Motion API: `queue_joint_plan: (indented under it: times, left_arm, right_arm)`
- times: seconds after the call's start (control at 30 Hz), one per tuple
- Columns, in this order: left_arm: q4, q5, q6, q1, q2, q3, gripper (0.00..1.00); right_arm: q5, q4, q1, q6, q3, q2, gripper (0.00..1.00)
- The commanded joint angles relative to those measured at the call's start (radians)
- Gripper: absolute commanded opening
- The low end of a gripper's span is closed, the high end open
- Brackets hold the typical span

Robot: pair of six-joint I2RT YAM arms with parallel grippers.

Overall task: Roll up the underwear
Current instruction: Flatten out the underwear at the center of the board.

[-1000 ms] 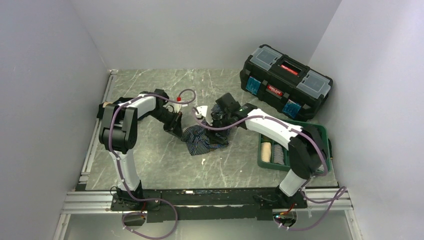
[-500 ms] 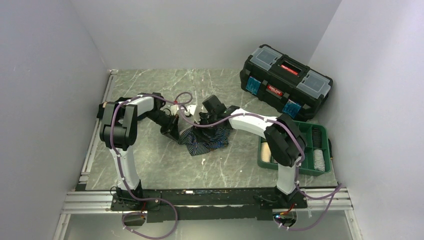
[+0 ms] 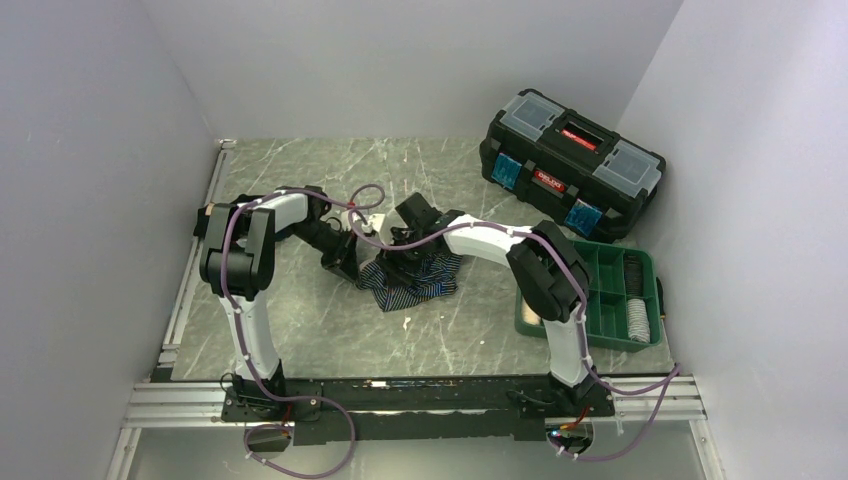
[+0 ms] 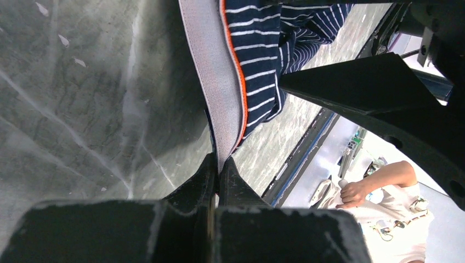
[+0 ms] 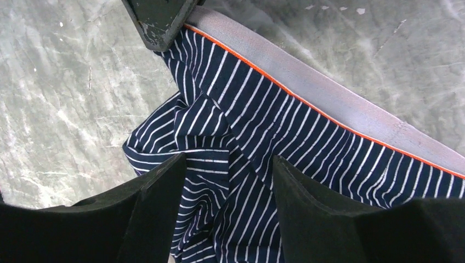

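My right gripper will pinch the folded flap [image 5: 219,163], as the underwear is bunched beside the waistband my left gripper holds, then lift and spread the underwear flat before rolling.
The navy white-striped underwear [image 3: 418,281] lies crumpled on the marble tabletop between the two arms. Its grey waistband with an orange edge [image 4: 211,66] runs up from my left gripper [image 4: 218,165], which is shut on the band's end. In the top view that left gripper [image 3: 352,266] sits at the cloth's left edge. My right gripper [image 3: 405,255] hovers just over the garment, open, its two fingers straddling folds of the striped fabric [image 5: 241,142] without pinching them. The right gripper [image 5: 227,160] also sees the left fingertips [image 5: 159,22] on the waistband.
A black toolbox [image 3: 572,165] with a red latch stands at the back right. A green compartment tray [image 3: 605,262] holding rolled items sits at the right. A person's arm [image 4: 378,181] shows beyond the table's near edge.
My right arm has swung left over the underwear, with its elbow folding in, and its jaws have narrowed slightly. The left gripper keeps its hold on the waistband, hardly moving.
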Motion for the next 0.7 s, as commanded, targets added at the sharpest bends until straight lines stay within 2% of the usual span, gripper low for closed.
queue_joint_plan:
  times: [0.0, 0.17, 0.3, 0.37, 0.4, 0.53, 0.67]
  left_arm:
    - [0.001, 0.032, 0.018, 0.002, -0.004, -0.005, 0.0]
    - [0.004, 0.025, 0.015, 0.006, -0.008, -0.008, 0.0]
    - [0.004, 0.023, 0.013, 0.009, -0.006, -0.004, 0.0]
    - [0.002, 0.023, 0.013, 0.01, -0.007, -0.002, 0.0]
    - [0.001, 0.022, 0.014, 0.01, -0.007, -0.001, 0.0]
    - [-0.003, 0.024, 0.019, 0.012, -0.012, -0.006, 0.0]
    - [-0.006, 0.02, 0.023, 0.012, -0.021, -0.011, 0.0]
  right_arm:
    - [-0.051, -0.022, 0.008, -0.013, 0.047, 0.006, 0.58]
    - [-0.076, -0.039, 0.012, -0.026, 0.031, -0.014, 0.4]
    - [-0.088, -0.06, 0.013, -0.033, 0.025, -0.044, 0.3]
    - [-0.087, -0.071, 0.014, -0.036, 0.021, -0.058, 0.28]
    - [-0.08, -0.073, 0.014, -0.038, 0.017, -0.067, 0.3]
    - [-0.033, -0.077, 0.012, -0.041, 0.011, -0.104, 0.54]
    - [-0.016, -0.095, 0.013, -0.042, 0.013, -0.133, 0.59]
